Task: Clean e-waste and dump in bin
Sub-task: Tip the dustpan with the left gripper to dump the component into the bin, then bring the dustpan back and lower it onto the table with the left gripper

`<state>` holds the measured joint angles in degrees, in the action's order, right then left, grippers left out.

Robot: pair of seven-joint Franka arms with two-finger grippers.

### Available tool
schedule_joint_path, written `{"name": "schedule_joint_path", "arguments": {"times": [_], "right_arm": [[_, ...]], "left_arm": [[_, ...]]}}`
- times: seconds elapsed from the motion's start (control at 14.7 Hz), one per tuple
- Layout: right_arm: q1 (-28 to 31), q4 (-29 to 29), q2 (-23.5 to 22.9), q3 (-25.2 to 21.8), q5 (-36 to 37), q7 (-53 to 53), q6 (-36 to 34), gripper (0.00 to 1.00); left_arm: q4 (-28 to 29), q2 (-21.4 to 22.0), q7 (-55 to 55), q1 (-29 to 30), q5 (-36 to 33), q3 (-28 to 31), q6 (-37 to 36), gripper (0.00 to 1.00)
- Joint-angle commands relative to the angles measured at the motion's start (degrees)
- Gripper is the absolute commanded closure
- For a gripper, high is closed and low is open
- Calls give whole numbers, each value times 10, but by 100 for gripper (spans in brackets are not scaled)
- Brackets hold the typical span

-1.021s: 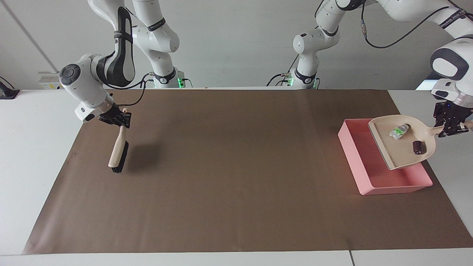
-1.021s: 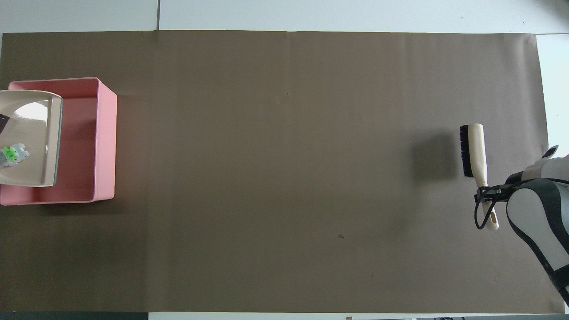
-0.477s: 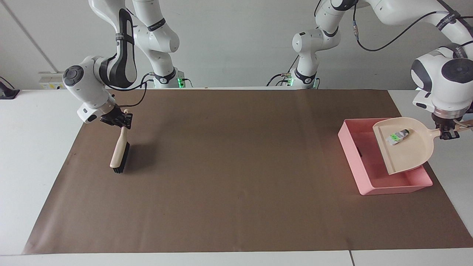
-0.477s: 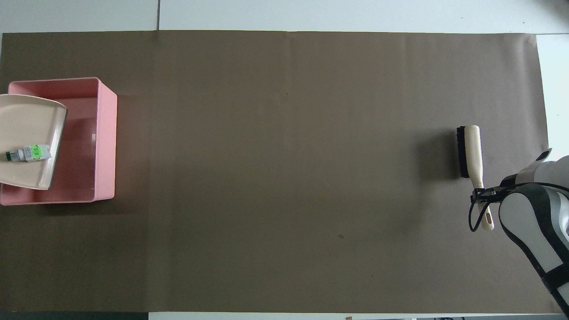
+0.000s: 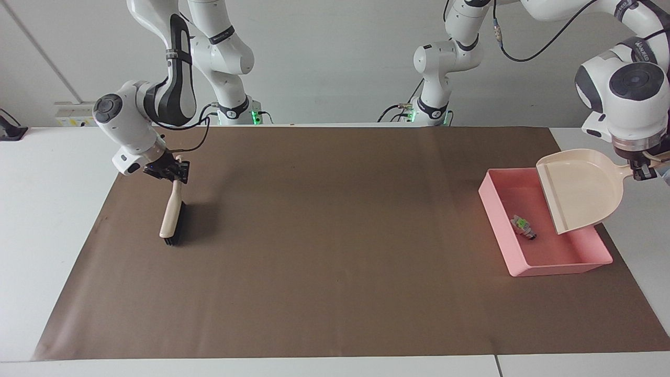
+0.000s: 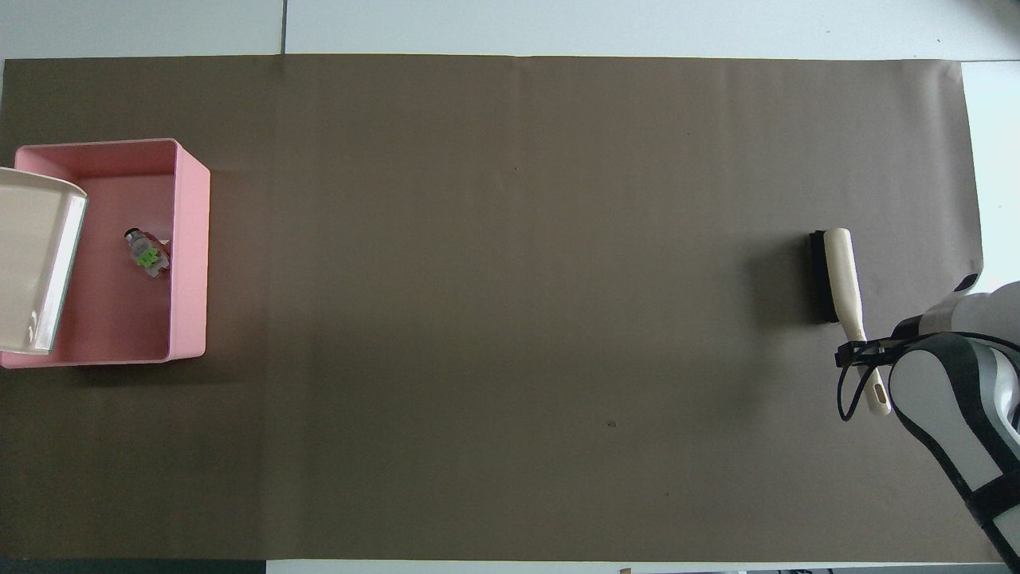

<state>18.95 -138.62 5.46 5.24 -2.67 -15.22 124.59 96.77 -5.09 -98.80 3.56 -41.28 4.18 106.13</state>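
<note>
Next, I let go of the beige dustpan with my left gripper on the brown mat (image 6: 336,290) beside the pink bin, toward the brush.
The pink bin (image 5: 496,220) stands on the brown mat at the left arm's end of the table. The white and green scrap (image 5: 522,227) lies inside it, also seen in the overhead view (image 6: 146,254). The dark block is not visible. My left gripper (image 5: 641,173) is shut on the handle of the beige dustpan (image 5: 581,189), which hangs empty and tilted over the bin. My right gripper (image 5: 175,174) is shut on the handle of a beige brush (image 5: 172,219) with black bristles, low over the mat at the right arm's end.
A brown paper mat (image 5: 335,251) covers most of the white table. In the overhead view the bin (image 6: 191,239), the dustpan (image 6: 32,263) and the brush (image 6: 837,275) sit at the mat's two ends.
The dustpan tipped up and lifted; the dark block, then the white and green scrap, left it, and the scrap now lies in the bin. The brush sank lower and shifted slightly.
</note>
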Motion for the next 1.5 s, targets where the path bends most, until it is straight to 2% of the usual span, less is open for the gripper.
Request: {"name": "schedule_joint_path", "arguments": {"times": [0.0,0.14,0.41,0.61,0.82,0.95,1.09,1.29,1.43], "right_arm": [[-26,13,12,5,8,-5,-8,0],[-55,55,14,6,8,0,-33,0],[-91,135,15,6,10,34,-66,0],[-75,173,15,2,9,34,-52,0],[-61,209,38,2,10,27,-60,0],[-62,253,39,3,11,72,-104,0],[-66,319,31,8,55,150,-170,0],[-70,440,-6,8,66,201,-291,0],[-77,478,-23,9,71,237,-327,0]], "left_arm": [[5,28,4,-22,-17,-1,-37,100],[8,40,5,-47,-9,-8,-70,100],[30,55,51,-80,133,-7,-80,100],[83,79,69,-130,170,-7,-53,100],[124,75,103,-179,210,-7,-11,100],[163,69,186,-217,213,-7,29,100],[194,53,242,-245,213,-7,75,100],[199,11,264,-260,213,-7,101,100],[225,6,271,-261,213,-7,136,100]]}}
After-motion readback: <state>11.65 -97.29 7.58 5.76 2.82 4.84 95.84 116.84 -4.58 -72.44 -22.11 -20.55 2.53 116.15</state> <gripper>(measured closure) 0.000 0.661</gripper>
